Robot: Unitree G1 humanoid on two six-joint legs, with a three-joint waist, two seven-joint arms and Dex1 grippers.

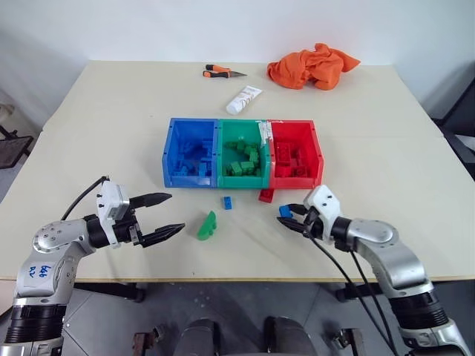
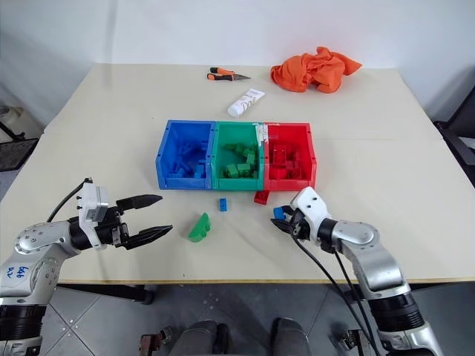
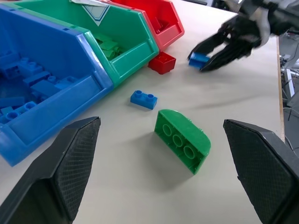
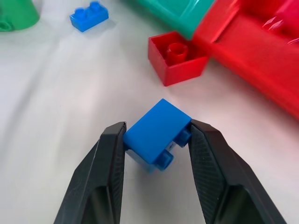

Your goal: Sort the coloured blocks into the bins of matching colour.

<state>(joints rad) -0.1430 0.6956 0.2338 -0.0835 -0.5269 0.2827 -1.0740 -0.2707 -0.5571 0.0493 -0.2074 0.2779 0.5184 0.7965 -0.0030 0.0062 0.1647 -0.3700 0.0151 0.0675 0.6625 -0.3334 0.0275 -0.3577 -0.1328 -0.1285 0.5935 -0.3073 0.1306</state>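
I need to use my right gripper to carry the small blue block over the blue bin (image 1: 191, 153) and drop it in from above.
Blue (image 1: 189, 179), green (image 1: 243, 180) and red (image 1: 318, 157) bins stand joined in a row at mid-table, each holding blocks of its own colour. My right gripper (image 4: 156, 135) is shut on a small blue block (image 4: 158, 129), lifted just above the table in front of the red bin. A red block (image 1: 266, 195) lies against the red bin's front. A second small blue block (image 1: 227, 202) lies loose in front of the green bin, and a curved green block (image 1: 207, 225) in front of the blue bin's right end. My left gripper (image 1: 169, 215) is open, level, to the left of the green block.
At the table's back lie an orange cloth (image 1: 312, 65), a white tube (image 1: 243, 99) and an orange-handled tool (image 1: 223, 73). The table's front edge (image 1: 237, 278) runs in front of both grippers.
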